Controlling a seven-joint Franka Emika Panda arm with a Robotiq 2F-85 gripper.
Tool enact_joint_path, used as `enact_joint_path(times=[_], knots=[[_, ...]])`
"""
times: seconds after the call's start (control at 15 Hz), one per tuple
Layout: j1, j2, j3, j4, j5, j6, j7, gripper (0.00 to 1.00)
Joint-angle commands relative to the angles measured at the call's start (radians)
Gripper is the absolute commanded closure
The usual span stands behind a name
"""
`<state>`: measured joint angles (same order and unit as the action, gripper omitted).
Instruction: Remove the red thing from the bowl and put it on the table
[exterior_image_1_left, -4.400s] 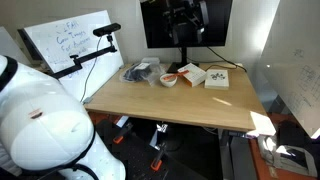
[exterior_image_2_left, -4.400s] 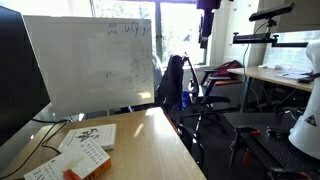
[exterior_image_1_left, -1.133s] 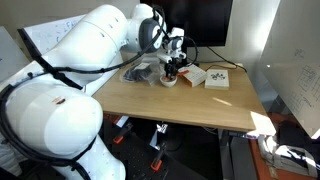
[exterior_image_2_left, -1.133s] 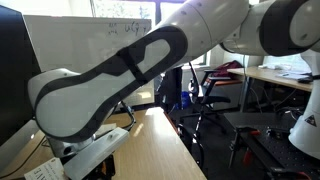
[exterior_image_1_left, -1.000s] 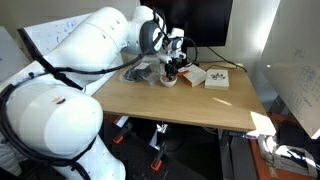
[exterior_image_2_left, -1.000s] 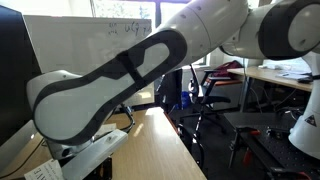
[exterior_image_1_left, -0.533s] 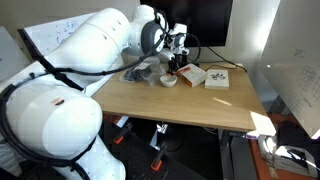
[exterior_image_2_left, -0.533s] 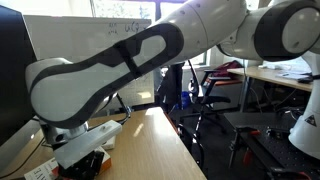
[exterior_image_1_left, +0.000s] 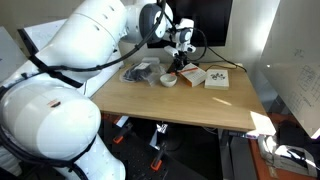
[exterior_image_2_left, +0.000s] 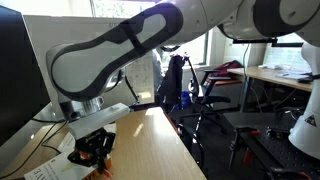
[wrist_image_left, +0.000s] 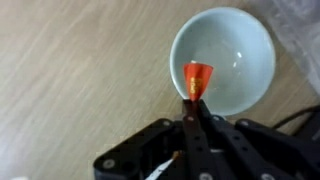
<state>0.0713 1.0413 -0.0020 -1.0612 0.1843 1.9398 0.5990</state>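
Next, I let go of the red thing, now hanging over the bowl's near rim, with my gripper on the bare wood (exterior_image_1_left: 180, 106) between the bowl and the table's near edge.
In the wrist view a small red thing (wrist_image_left: 198, 76) is pinched at the tip of my gripper (wrist_image_left: 197, 97), whose fingers are shut on it. It hangs over the near rim of a pale, otherwise empty bowl (wrist_image_left: 236, 48) on the wooden table (wrist_image_left: 80, 70). In an exterior view the gripper (exterior_image_1_left: 177, 62) is lifted a little above the bowl (exterior_image_1_left: 168, 80) at the back of the table. Seen in an exterior view from the table's end, the gripper (exterior_image_2_left: 95, 150) hovers low; the bowl is hidden there.
Two flat boxes (exterior_image_1_left: 192, 73) (exterior_image_1_left: 217, 79) lie right of the bowl, a crumpled plastic bag (exterior_image_1_left: 140, 71) to its left. A dark monitor (exterior_image_1_left: 190, 25) stands behind. A whiteboard (exterior_image_2_left: 95, 60) and an office chair (exterior_image_2_left: 175, 85) stand past the table.
The gripper closed on the red thing down in the bowl and has since risen with it, the arm swinging upward.
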Motion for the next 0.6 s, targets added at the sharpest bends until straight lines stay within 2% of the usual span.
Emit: enact_joint_path(times=[0.0,0.27,0.53], knots=[[0.042,-0.13,-0.063,-0.254,-0.022,0.107,0.049,0.98],[0.091,-0.223,-0.144,-0.467,-0.042,0.216,0.16,0.98],[0.12,-0.34,-0.137,-0.7,-0.021,0.312,0.211,0.98]])
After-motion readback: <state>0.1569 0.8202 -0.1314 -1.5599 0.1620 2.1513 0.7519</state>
